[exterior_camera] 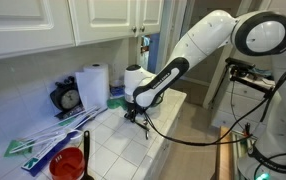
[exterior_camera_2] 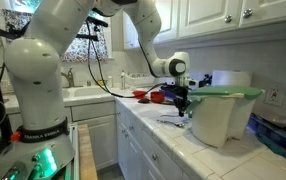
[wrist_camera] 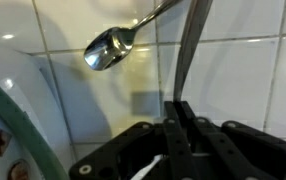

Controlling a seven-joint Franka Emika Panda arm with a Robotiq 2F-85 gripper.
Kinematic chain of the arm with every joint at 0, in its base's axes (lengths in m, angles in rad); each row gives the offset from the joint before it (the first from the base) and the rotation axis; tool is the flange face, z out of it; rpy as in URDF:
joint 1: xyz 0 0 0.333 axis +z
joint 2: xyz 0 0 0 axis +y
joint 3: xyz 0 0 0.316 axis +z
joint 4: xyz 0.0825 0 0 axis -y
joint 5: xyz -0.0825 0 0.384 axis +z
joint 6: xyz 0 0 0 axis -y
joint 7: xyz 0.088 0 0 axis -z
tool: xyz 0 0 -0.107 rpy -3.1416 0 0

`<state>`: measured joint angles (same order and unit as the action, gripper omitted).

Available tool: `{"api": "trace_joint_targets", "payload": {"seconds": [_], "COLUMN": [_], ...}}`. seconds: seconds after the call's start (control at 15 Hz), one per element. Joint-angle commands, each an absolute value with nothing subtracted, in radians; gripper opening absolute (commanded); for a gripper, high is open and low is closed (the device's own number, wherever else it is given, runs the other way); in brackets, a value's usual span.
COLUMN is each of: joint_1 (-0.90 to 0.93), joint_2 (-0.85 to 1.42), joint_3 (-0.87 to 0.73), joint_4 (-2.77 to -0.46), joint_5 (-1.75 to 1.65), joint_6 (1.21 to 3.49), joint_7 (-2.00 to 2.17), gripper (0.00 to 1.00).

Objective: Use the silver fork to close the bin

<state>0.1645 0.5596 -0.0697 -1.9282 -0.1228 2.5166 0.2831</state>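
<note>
The silver fork, now held low over the counter, will be let go by my gripper on the white tiles (exterior_camera: 140,126) (wrist_camera: 189,85) beside the silver spoon, close to the bin.
The bin (exterior_camera_2: 221,122) is a whitish tub on the tiled counter, and its round green lid (exterior_camera_2: 223,93) lies across its top. My gripper (exterior_camera_2: 183,108) hangs just beside the bin's near side, low over the counter; it also shows in an exterior view (exterior_camera: 133,112). In the wrist view my gripper (wrist_camera: 183,106) is shut on a slim metal handle, the silver fork (wrist_camera: 194,50); its tines are out of view. The bin's green rim (wrist_camera: 18,125) curves past at the lower left.
A silver spoon (wrist_camera: 109,48) lies on the tiles ahead of the gripper. A red cup (exterior_camera: 69,162), a long blue box with white hangers on it, a paper towel roll (exterior_camera: 93,85) and a clock (exterior_camera: 68,98) stand on the counter. A sink (exterior_camera_2: 83,95) lies beyond.
</note>
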Motion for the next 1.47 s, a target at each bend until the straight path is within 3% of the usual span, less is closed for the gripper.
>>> {"api": "trace_joint_targets", "payload": {"seconds": [0.0,0.53,0.6,1.27,1.4], "joint_1": [0.178,0.181,0.181,0.195,0.211], "joint_2": [0.599,0.626,0.626,0.602,0.592], "joint_3": [-0.078,-0.078,-0.078,-0.082,-0.087], "joint_4": [-1.884,-1.861,-1.859,-1.838,-1.831], "joint_5": [-0.138,-0.136,-0.137,-0.128,-0.128], "joint_6": [2.497,2.479,2.478,2.479,2.479], "joint_7": [0.3,0.295,0.296,0.336,0.38], "gripper": [0.04,0.06,0.31,0.96,1.0]}}
